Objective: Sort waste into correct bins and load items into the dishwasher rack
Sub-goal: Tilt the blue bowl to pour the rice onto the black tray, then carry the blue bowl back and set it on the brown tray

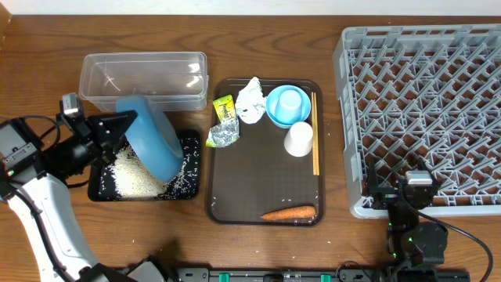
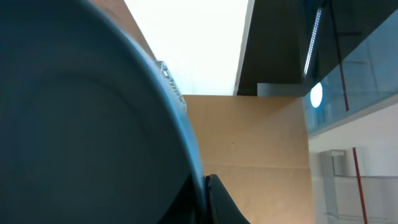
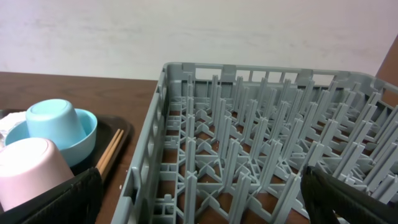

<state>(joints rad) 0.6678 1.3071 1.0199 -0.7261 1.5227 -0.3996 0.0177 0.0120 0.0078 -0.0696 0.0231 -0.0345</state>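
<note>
Next, my left gripper sets down and releases the blue bowl on the brown serving tray [image 1: 250, 171], between the foil wrappers and the carrot.
My left gripper [image 1: 125, 125] is shut on the rim of the dark blue bowl [image 1: 154, 135], held steeply tilted over the black tray [image 1: 192, 188]. White rice [image 1: 137, 176] lies heaped in that tray. In the left wrist view the dark blue bowl fills the left side, its rim pinched between my fingers [image 2: 205, 186]. The clear tub [image 1: 143, 78] stands behind. On the brown serving tray [image 1: 235, 200] lie a carrot [image 1: 289, 212], napkin [image 1: 251, 100], foil wrappers [image 1: 224, 121], light blue bowl [image 1: 286, 107] holding a small cup, white cup [image 1: 298, 139] and chopsticks [image 1: 315, 133]. My right gripper [image 1: 417, 188] is open over the grey rack's [image 1: 427, 102] front edge.
The right wrist view shows the rack's pegs [image 3: 249, 149], the light blue bowl [image 3: 56, 134], the cup [image 3: 31, 171] looking pink there, and the chopsticks [image 3: 111, 154]. Rice grains are scattered around the black tray's edge. Bare wood table lies at the far left and in front.
</note>
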